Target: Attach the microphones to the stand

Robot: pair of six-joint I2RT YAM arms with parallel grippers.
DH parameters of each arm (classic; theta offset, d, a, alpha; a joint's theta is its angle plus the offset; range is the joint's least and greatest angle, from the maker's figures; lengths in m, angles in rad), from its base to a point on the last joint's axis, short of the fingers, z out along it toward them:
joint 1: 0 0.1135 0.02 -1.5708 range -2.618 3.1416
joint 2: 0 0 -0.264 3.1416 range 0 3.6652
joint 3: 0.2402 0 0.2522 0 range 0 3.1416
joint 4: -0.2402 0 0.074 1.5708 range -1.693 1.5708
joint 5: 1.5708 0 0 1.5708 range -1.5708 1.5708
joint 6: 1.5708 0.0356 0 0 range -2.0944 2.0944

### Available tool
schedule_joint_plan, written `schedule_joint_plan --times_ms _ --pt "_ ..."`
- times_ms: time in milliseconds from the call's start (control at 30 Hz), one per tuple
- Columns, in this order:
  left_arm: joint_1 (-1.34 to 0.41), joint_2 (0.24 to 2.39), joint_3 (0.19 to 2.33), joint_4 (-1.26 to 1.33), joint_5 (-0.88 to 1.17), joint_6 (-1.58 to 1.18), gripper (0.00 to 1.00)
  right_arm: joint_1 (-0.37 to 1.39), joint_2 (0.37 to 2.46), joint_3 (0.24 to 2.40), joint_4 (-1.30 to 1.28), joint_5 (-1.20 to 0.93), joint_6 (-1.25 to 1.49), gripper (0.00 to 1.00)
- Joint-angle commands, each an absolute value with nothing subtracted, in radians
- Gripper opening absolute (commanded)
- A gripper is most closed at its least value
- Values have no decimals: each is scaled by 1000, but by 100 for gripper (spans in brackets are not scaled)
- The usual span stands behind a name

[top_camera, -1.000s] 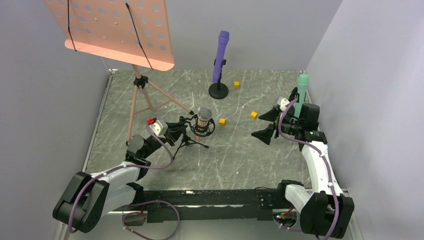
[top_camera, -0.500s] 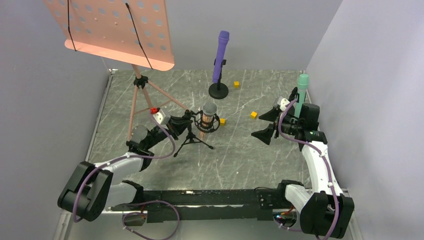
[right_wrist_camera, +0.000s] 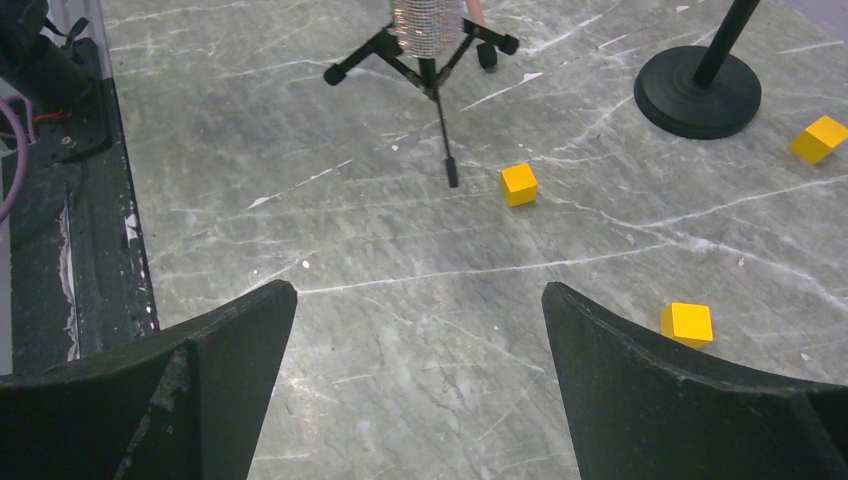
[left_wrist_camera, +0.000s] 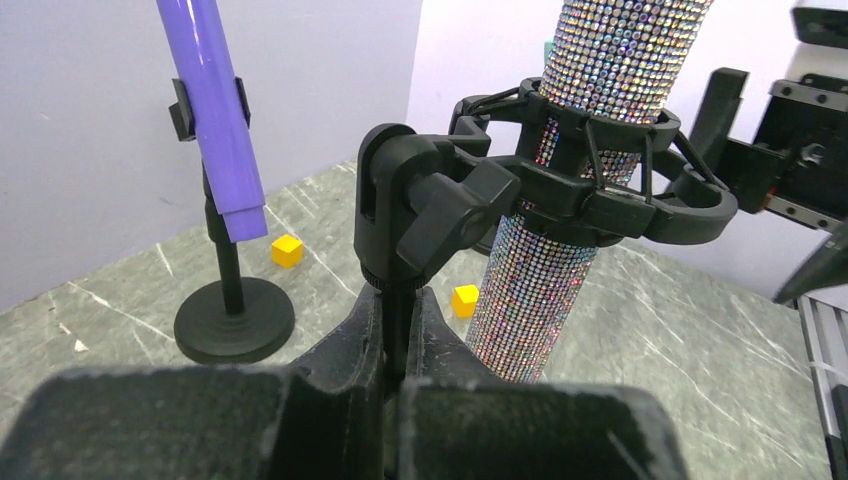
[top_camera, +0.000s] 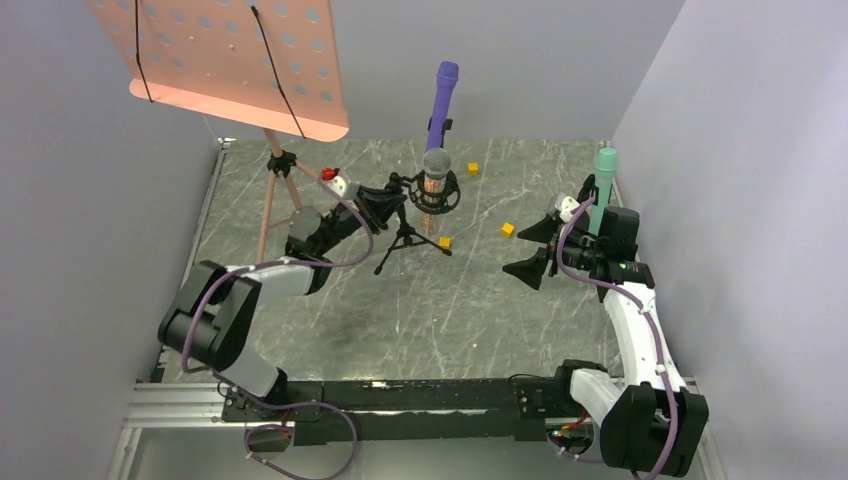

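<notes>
My left gripper needs to set the small black tripod stand down on the marble floor (top_camera: 484, 231) between the front yellow cubes.
My left gripper (top_camera: 388, 203) (left_wrist_camera: 400, 305) is shut on the post of a small black tripod stand (top_camera: 408, 240) (left_wrist_camera: 400, 300). The stand's shock-mount ring (left_wrist_camera: 590, 185) holds the glittery copper microphone (top_camera: 434, 180) (left_wrist_camera: 580, 170) upright. The tripod's feet (right_wrist_camera: 430, 55) show in the right wrist view. The purple microphone (top_camera: 440, 105) (left_wrist_camera: 215, 110) stands clipped in a round-base stand (top_camera: 437, 182) (left_wrist_camera: 233, 318) at the back. The mint green microphone (top_camera: 602, 190) stands upright behind my right arm. My right gripper (top_camera: 530, 250) (right_wrist_camera: 420, 300) is open and empty above the floor.
A pink music stand (top_camera: 240, 65) on a pink tripod (top_camera: 285, 190) stands at the back left. Small yellow cubes lie on the marble floor (top_camera: 444, 242) (top_camera: 508, 229) (top_camera: 473, 169) (right_wrist_camera: 518, 184) (right_wrist_camera: 687, 323). Grey walls close in left, back and right.
My left arm has carried the tripod stand with the copper microphone away from me and to the right, up close to the purple microphone's stand. The right arm has not moved.
</notes>
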State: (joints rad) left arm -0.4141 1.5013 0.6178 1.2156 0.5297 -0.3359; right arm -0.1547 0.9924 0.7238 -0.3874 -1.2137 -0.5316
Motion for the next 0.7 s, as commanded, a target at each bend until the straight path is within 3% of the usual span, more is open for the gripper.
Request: schedule_joint_plan --times_ms 0,667 --pt "-453 1585 757 1372 482 -371 0 -155 981 730 -359 -1256 -558 100" --pt "-628 2065 1333 1197 339 -348 0 -172 956 802 -403 -1137 -560 100"
